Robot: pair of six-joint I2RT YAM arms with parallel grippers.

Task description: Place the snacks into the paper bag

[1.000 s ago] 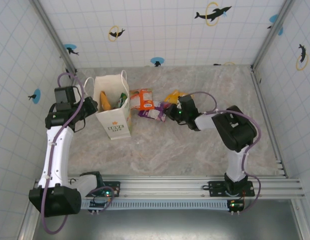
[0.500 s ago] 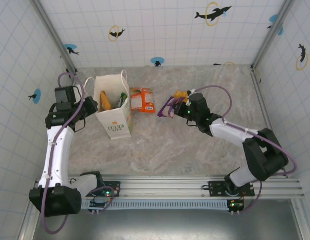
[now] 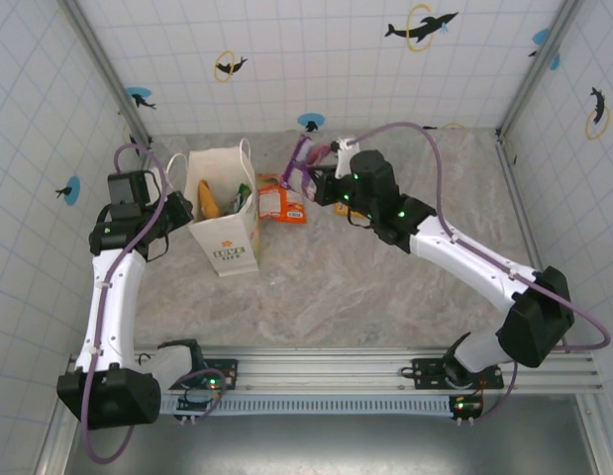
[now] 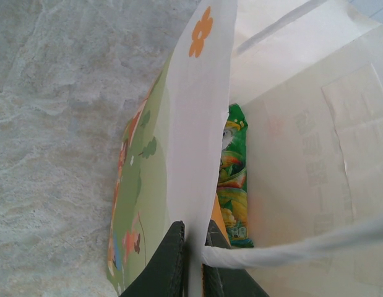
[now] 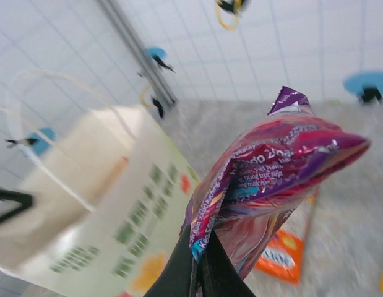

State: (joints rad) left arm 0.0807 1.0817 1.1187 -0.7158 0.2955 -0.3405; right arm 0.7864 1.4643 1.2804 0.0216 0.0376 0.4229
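Next, my right gripper lets go of the purple snack packet between the yellow-orange packet and the green-yellow packet (image 3: pixel 221 203) inside the bag.
The white paper bag (image 3: pixel 227 233) stands open at the left of the table. My left gripper (image 3: pixel 184 210) is shut on the rim of its left wall (image 4: pixel 203 124), fingers either side of the paper (image 4: pixel 194 232). Inside lie a green-yellow packet (image 4: pixel 233 179) and a yellow-orange one (image 3: pixel 208 199). My right gripper (image 3: pixel 322 179) is shut on a purple snack packet (image 3: pixel 304 160), held in the air right of the bag. In the right wrist view the packet (image 5: pixel 271 167) hangs crumpled from the gripper (image 5: pixel 199 238). An orange-white packet (image 3: pixel 281 198) lies on the table below it.
A yellow packet (image 3: pixel 343 207) peeks out from under my right arm. One white string handle (image 4: pixel 290 250) crosses the bag's mouth beside my left fingers. Tiled walls close in the table on three sides, and open marble lies in front of the bag.
My right arm has lifted the purple packet off the table and swung it left and back, toward the bag. My left arm and the bag have stayed put.
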